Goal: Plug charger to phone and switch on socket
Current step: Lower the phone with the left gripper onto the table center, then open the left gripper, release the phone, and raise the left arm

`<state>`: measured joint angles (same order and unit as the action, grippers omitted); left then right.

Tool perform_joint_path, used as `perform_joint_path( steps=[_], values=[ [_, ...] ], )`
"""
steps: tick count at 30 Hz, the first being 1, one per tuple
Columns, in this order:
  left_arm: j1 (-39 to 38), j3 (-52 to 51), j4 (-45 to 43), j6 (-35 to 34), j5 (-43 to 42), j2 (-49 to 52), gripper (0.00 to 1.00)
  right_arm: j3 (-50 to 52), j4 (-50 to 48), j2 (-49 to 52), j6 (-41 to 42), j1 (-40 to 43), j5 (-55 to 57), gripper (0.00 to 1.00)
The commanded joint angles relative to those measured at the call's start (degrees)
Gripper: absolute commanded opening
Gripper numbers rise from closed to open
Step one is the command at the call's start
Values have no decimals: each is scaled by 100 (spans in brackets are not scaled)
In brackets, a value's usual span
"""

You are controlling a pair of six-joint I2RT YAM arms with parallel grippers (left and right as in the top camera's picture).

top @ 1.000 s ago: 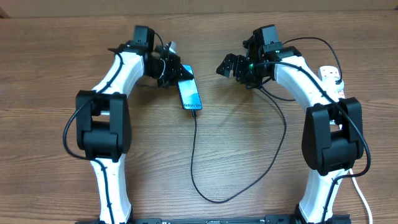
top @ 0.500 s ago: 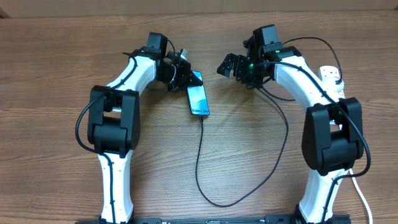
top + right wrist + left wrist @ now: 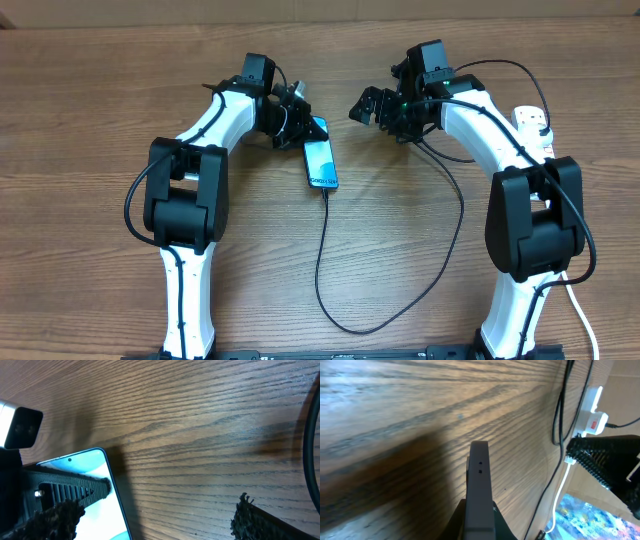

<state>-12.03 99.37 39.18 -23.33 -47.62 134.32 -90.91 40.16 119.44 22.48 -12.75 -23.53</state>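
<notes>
I should release the phone from my left gripper on the wooden table (image 3: 329,168), slightly to the right of where it is now and a little closer to my base.
The phone (image 3: 320,162) with a cyan screen is held tilted above the wooden table. My left gripper (image 3: 303,128) is shut on its far end. In the left wrist view the phone's dark edge (image 3: 479,480) stands between the fingers (image 3: 480,512). The black charger cable (image 3: 322,260) is joined to the phone's near end, loops down and runs up toward the right arm. My right gripper (image 3: 372,104) is open and empty, to the right of the phone. The right wrist view shows the phone's screen (image 3: 102,487) beyond its open fingers (image 3: 150,525). The white socket (image 3: 536,124) lies at the far right.
The socket, with a plug with a red label in it, also shows in the left wrist view (image 3: 592,412), with black cables (image 3: 561,405) beside it. The thick white lead (image 3: 582,315) runs down the right edge. A stretch of black cable (image 3: 312,435) crosses the right wrist view's edge.
My left gripper has moved to the right with the phone, dragging the cable's end along. The right arm has not moved.
</notes>
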Motion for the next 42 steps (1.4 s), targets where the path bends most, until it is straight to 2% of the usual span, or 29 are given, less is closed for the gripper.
perform_joint_path(
  steps=[1, 40, 42],
  values=[
    [-92, -2, -2, 153, -39, -7, 4, -109, 9, -72, 0, 15, 59, 100],
    [-310, -11, 63, 195, 2, 374, 4, -109, 90, -72, 0, 15, 59, 100],
    [-302, -11, 61, 195, 2, 374, 10, -109, 90, -72, 0, 15, 59, 100]
  ],
)
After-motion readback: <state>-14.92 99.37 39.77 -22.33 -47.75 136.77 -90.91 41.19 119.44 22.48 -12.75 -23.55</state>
